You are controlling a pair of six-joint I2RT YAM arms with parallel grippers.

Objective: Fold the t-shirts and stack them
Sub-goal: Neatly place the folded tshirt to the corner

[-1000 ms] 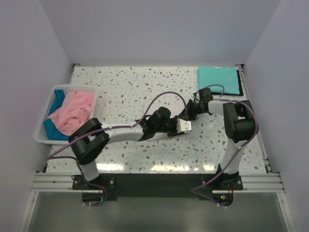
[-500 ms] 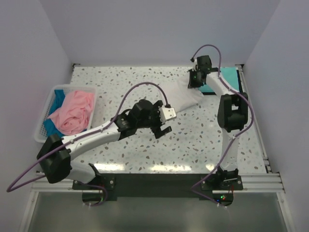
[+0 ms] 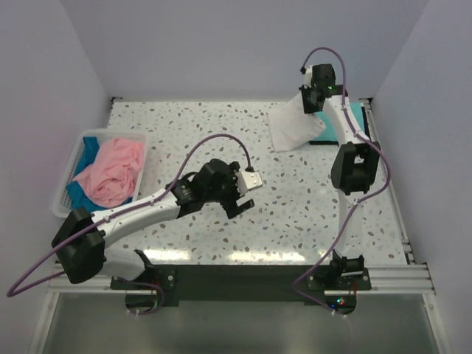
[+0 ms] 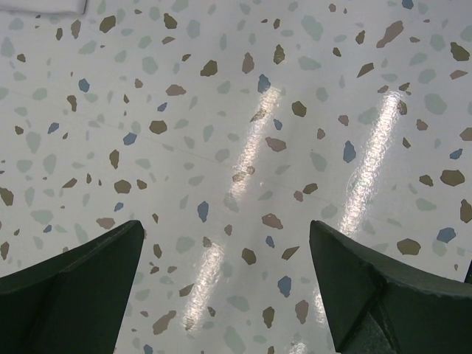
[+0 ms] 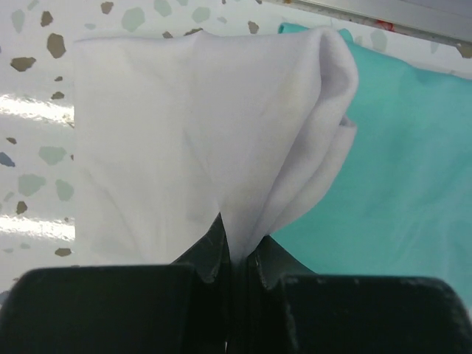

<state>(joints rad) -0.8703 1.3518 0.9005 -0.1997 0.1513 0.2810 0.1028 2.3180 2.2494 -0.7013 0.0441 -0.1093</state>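
The white t-shirt will go down squarely on top of the folded teal t-shirt (image 3: 336, 120) (image 5: 417, 158) from my right gripper.
My right gripper (image 3: 313, 102) is shut on the folded white t-shirt (image 3: 293, 127) at the back right and holds it over the left edge of the folded teal t-shirt (image 3: 355, 116). In the right wrist view the white cloth (image 5: 199, 140) hangs pinched between the jaws, with the teal shirt (image 5: 398, 169) beneath it. My left gripper (image 3: 243, 198) is open and empty over the middle of the table; its fingers (image 4: 81, 280) frame bare tabletop. The pink t-shirt (image 3: 110, 171) and the blue t-shirt (image 3: 87, 151) lie crumpled in the basket.
A white lattice basket (image 3: 65, 208) stands at the left edge of the speckled table (image 3: 192, 133). Walls close in the back and both sides. A metal rail (image 3: 236, 276) runs along the near edge.
My right gripper has carried the white shirt back and right to the teal shirt. My left arm has let go of it and drawn back toward the table's middle.
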